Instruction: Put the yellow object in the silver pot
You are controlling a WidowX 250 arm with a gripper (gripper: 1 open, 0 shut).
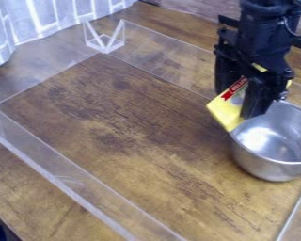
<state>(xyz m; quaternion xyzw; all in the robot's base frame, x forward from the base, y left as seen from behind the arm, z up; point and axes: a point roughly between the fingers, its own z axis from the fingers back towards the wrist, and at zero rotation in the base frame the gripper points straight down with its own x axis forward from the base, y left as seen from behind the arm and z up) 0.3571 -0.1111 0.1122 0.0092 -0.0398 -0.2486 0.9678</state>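
My gripper has the yellow object, which hangs just above the pot's rim. It will let go of it over the opening of the silver pot [267, 142], so that it drops inside.
The yellow object [226, 107], a small block with a red-and-white label, hangs tilted between the fingers of my black gripper [245, 97], which is shut on it. It sits just above the left rim of the silver pot [277, 141], a shiny round bowl at the right of the wooden table. My gripper points straight down, and its body hides the block's upper part. The pot's inside looks empty.
A clear plastic wall [65, 179] runs along the table's front left edge and another along the back. A clear triangular stand [104, 37] sits at the back left, beside a white curtain [40, 19].
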